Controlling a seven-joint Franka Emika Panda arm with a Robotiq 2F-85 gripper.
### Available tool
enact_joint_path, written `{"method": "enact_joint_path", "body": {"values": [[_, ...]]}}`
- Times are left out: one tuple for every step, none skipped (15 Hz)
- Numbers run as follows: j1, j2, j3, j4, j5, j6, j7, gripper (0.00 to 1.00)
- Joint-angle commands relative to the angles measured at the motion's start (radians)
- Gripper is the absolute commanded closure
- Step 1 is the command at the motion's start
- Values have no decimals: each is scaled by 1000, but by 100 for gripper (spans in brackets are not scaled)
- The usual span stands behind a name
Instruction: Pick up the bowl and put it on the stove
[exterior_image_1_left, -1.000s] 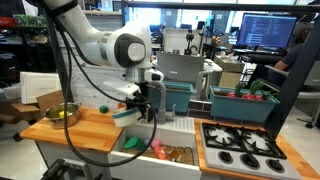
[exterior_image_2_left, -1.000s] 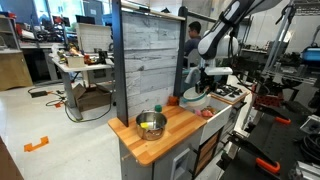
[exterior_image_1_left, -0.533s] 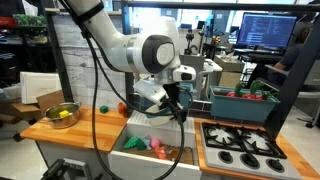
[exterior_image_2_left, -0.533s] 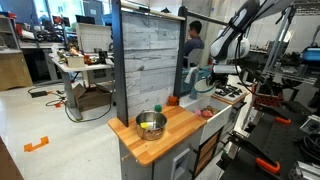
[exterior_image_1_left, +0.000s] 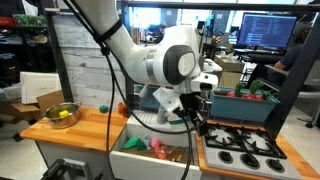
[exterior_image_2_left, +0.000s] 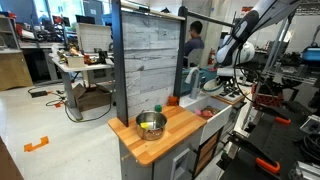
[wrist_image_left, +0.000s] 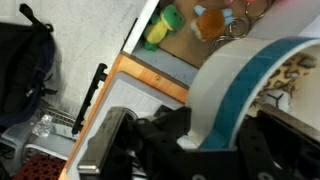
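Observation:
I will set the bowl with my gripper on the stove's black grates (exterior_image_1_left: 232, 138) behind the knobs, toward the sink end.
My gripper (exterior_image_1_left: 190, 112) is shut on the pale white bowl (exterior_image_1_left: 167, 100) with the green rim and holds it tilted in the air, above the sink's edge next to the stove (exterior_image_1_left: 240, 146). In the wrist view the bowl (wrist_image_left: 232, 88) fills the right half, its rim pinched between my black fingers (wrist_image_left: 198, 140). The stove is light grey with black cast grates in a light wood frame. The other exterior view shows the gripper (exterior_image_2_left: 222, 82) with the bowl (exterior_image_2_left: 211, 86) near the stove end of the counter.
A shiny metal bowl (exterior_image_1_left: 62, 113) with yellow items stands on the wooden counter (exterior_image_1_left: 90, 128); it also shows in an exterior view (exterior_image_2_left: 151, 124). The sink (exterior_image_1_left: 150, 148) holds several toys. A teal bin (exterior_image_1_left: 240, 101) stands behind the stove.
The arm has carried the bowl sideways from over the counter-side edge of the sink to its stove-side edge. The gripper stays shut on the bowl.

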Motion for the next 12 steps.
{"method": "enact_joint_path", "body": {"values": [[-45, 17, -10, 64, 47, -130, 38, 99], [-61, 10, -7, 69, 54, -178, 48, 99], [-79, -3, 0, 67, 59, -221, 49, 99], [-97, -7, 6, 75, 66, -255, 49, 99], [-114, -6, 9, 85, 80, -261, 60, 99], [-126, -3, 7, 95, 102, -233, 93, 99], [-140, -4, 10, 103, 122, -188, 110, 99], [-147, -1, 6, 118, 132, -157, 127, 99], [-151, 2, 1, 135, 138, -121, 143, 99], [-158, 11, 1, 153, 148, -92, 165, 99], [-160, 14, -1, 167, 154, -57, 191, 99], [-164, 31, 2, 186, 164, -23, 223, 99]]}}
